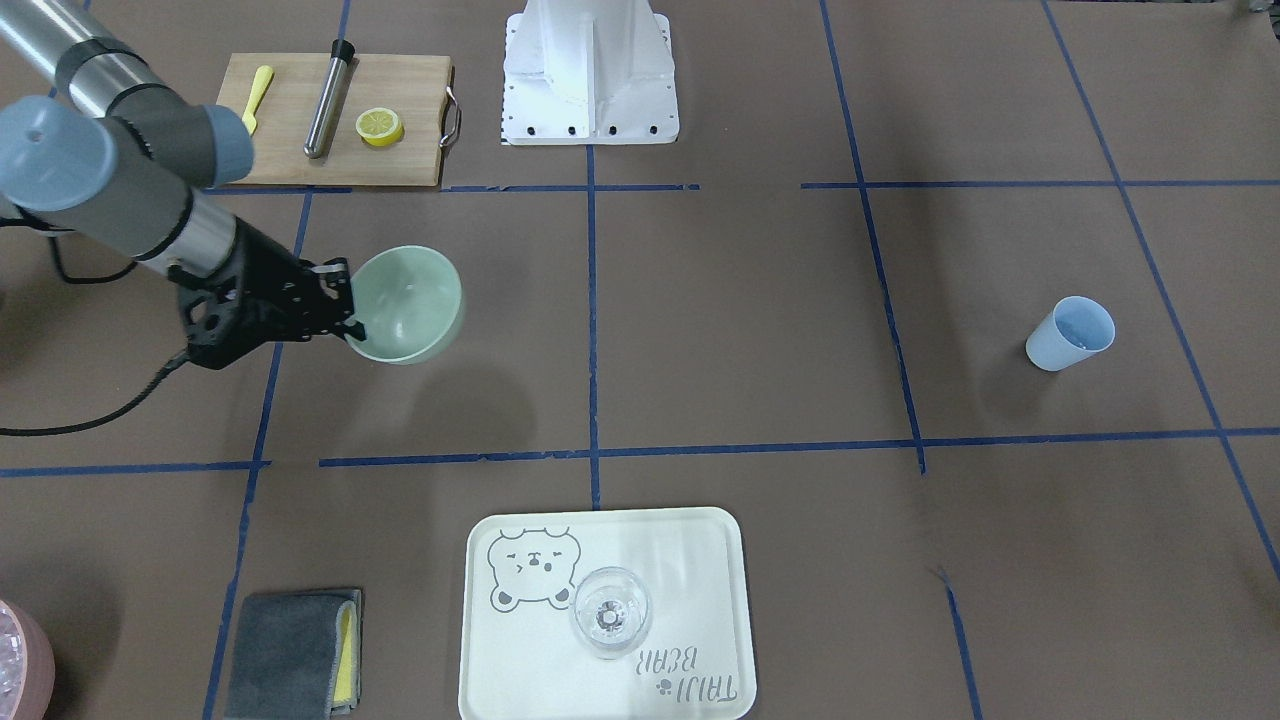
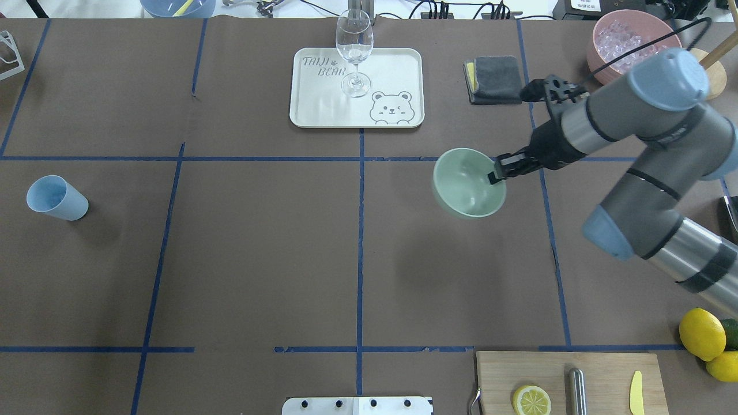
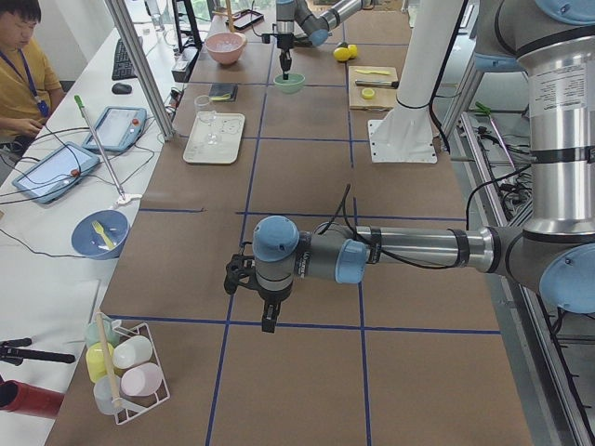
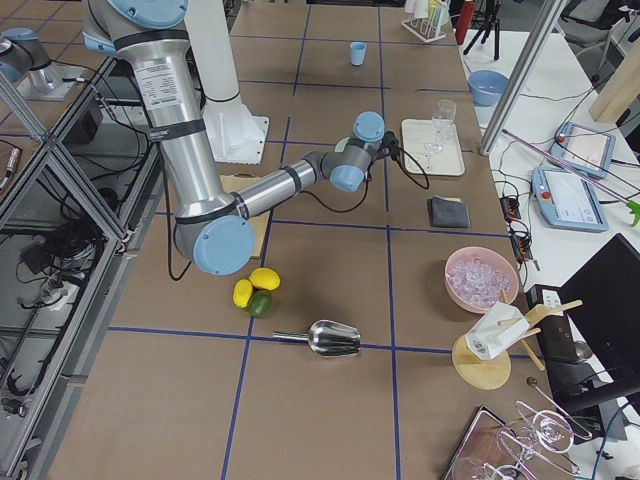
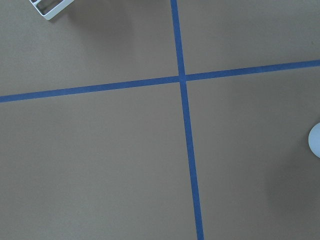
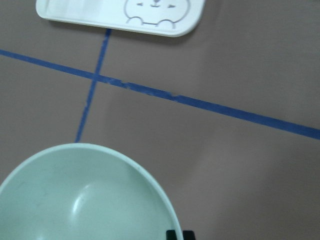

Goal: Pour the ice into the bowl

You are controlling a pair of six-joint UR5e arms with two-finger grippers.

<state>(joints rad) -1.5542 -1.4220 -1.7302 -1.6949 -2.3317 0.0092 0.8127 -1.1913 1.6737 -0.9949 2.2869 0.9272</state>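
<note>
I will set the mint-green bowl mid-way in the taped square (image 1: 756, 312) next to the blue cup's square with my right gripper.
My right gripper (image 2: 497, 173) is shut on the right rim of the pale mint-green bowl (image 2: 468, 183) and holds it, empty, a little above the table. The bowl also shows in the front view (image 1: 405, 303) and the right wrist view (image 6: 85, 195). The ice (image 2: 625, 40) lies in the pink container (image 2: 599, 57) at the far right, beyond the bowl. A blue cup (image 2: 55, 197) stands at the far left. My left gripper (image 3: 270, 316) shows only in the exterior left view, low over bare table; I cannot tell whether it is open or shut.
A white tray (image 2: 323, 109) with a wine glass (image 2: 354, 52) sits at the far middle. A grey cloth (image 2: 493, 78) lies by the pink container. A cutting board (image 2: 599, 369) with a lemon half (image 2: 531, 400) is near right. A metal scoop (image 4: 335, 338) and lemons (image 2: 700, 333) lie further right.
</note>
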